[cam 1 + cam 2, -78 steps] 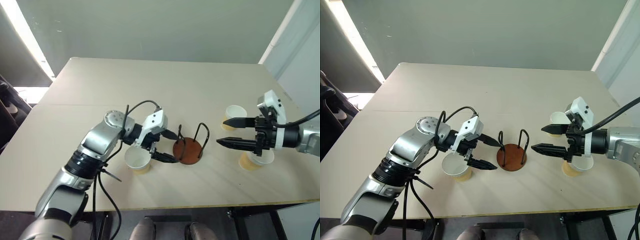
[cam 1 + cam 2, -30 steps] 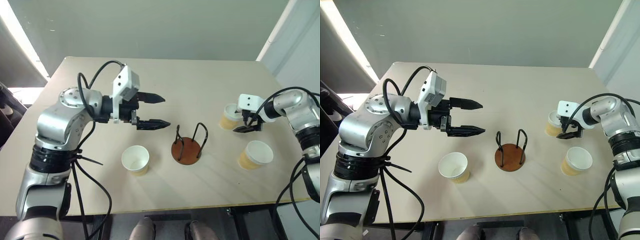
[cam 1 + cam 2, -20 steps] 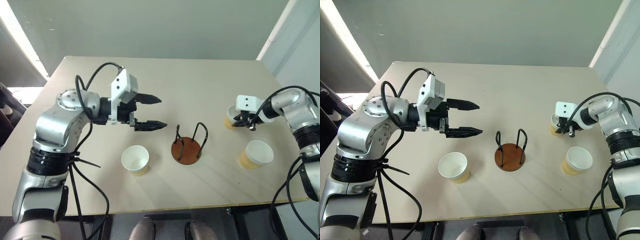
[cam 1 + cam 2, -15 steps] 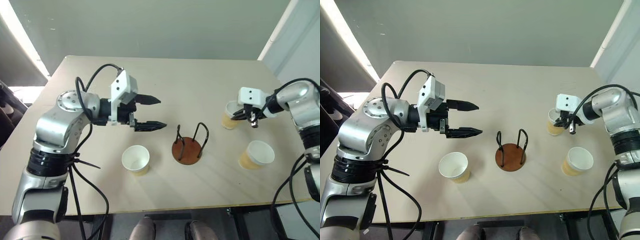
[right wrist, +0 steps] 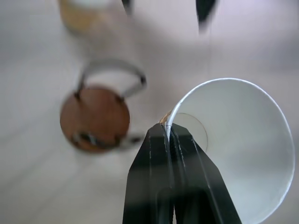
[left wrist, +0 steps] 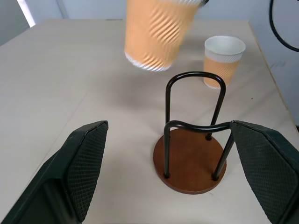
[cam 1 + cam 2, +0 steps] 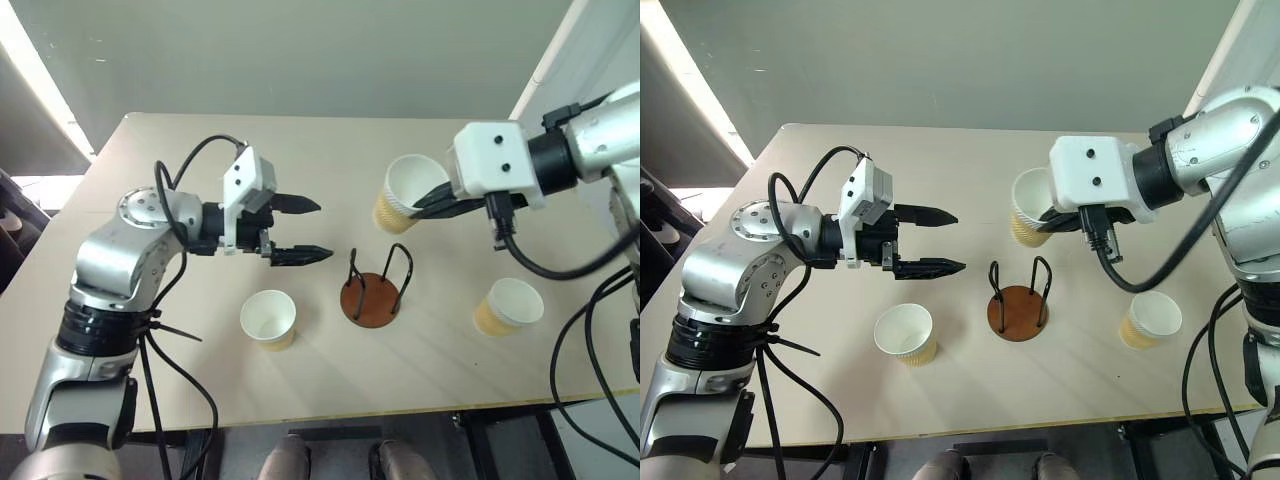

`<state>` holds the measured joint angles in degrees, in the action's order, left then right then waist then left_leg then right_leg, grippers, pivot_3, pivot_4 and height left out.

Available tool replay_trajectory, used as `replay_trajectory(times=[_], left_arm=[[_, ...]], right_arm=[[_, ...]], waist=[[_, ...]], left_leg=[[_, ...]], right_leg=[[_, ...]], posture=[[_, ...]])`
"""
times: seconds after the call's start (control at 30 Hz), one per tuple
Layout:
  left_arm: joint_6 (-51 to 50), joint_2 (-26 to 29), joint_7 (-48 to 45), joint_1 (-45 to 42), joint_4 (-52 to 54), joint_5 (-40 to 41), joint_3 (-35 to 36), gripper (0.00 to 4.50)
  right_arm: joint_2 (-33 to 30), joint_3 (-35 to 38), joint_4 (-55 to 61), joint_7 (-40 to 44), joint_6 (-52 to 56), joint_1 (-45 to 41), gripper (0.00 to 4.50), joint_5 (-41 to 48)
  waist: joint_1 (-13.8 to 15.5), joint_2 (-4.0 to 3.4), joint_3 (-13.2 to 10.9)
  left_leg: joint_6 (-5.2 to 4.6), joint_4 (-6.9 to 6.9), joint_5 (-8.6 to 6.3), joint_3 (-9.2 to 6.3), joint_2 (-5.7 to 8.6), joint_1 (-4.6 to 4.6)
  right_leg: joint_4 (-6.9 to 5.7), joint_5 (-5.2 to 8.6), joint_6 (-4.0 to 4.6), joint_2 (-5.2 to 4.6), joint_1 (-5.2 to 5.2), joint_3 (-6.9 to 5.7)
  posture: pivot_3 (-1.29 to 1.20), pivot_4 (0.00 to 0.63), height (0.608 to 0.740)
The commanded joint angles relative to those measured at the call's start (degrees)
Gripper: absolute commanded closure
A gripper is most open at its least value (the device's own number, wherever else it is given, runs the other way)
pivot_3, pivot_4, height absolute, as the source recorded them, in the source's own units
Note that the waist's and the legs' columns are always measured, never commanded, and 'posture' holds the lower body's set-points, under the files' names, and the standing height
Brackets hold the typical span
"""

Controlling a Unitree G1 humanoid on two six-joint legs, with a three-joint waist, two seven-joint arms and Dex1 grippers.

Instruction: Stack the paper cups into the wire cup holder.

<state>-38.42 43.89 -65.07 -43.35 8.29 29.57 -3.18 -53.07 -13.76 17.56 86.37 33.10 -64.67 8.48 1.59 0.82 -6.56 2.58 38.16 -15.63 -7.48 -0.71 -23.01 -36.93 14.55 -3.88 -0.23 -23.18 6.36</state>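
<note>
Next, I let go of the paper cup with my right gripper on the brown base (image 7: 373, 298) (image 5: 96, 117) between the black wire loops of the holder.
My right gripper (image 7: 436, 201) is shut on the rim of a paper cup (image 7: 398, 196) and holds it tilted in the air, above and just behind the wire cup holder (image 7: 374, 303). In the right wrist view its fingertips (image 5: 169, 135) pinch the white rim of the cup (image 5: 236, 149). The holder stands empty mid-table, on its brown base (image 6: 189, 161). My left gripper (image 7: 306, 230) is open in the air to the holder's left, pointing at it. A second cup (image 7: 268, 320) stands upright front left of the holder, a third (image 7: 508, 306) to its right.
The pale table (image 7: 180, 160) stretches well behind the holder, and its front edge (image 7: 330, 412) runs close below the cups. Black cables (image 7: 520, 262) hang from my right arm above the right-hand cup.
My right gripper shut on the rim of the rear cup on the right, then lifted it up and to the left until it came above and just behind the holder. The left gripper stayed open and moved a little to the left.
</note>
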Motion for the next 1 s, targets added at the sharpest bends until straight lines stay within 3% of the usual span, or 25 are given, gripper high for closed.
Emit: replay_trajectory(times=[0.03,0.4,0.87,1.0], left_arm=[[1.06,-0.25,-0.68,-0.62,0.38,0.06,0.14,0.0],[1.75,-0.79,-1.42,-0.85,-0.44,-0.32,-0.44,0.0],[1.69,-0.8,-0.87,-0.5,-0.07,-0.34,-0.25,0.0],[1.61,-0.92,-0.65,-0.35,0.16,-0.26,-0.31,0.0]], right_arm=[[-0.93,2.01,3.54,0.48,3.49,-2.14,4.46,3.7],[-2.23,-2.03,5.96,1.05,1.77,3.47,4.46,4.41],[-0.76,-7.99,2.65,0.8,-6.47,6.09,4.46,-1.61],[1.18,-6.9,2.31,-0.95,-5.85,6.28,3.57,-1.58]], waist=[[0.01,0.0,0.0],[-0.02,0.0,0.0],[-0.01,0.0,0.0],[-0.06,0.0,0.0]], left_leg=[[-0.02,0.03,0.01,0.0,0.01,0.0],[0.01,-0.01,0.05,0.0,0.0,-0.01],[-0.02,0.02,0.06,-0.02,0.0,-0.01],[-0.02,0.01,0.06,-0.01,0.0,-0.01]], right_leg=[[0.01,0.0,0.0,-0.01,0.02,0.0],[-0.07,0.0,0.0,0.0,-0.09,0.0],[-0.07,-0.01,-0.01,-0.01,-0.07,-0.01],[-0.07,-0.01,-0.01,-0.01,-0.08,-0.01]], posture=[[0.0,0.15,0.74],[0.0,0.15,0.74],[0.0,0.15,0.74],[0.0,0.15,0.74]])
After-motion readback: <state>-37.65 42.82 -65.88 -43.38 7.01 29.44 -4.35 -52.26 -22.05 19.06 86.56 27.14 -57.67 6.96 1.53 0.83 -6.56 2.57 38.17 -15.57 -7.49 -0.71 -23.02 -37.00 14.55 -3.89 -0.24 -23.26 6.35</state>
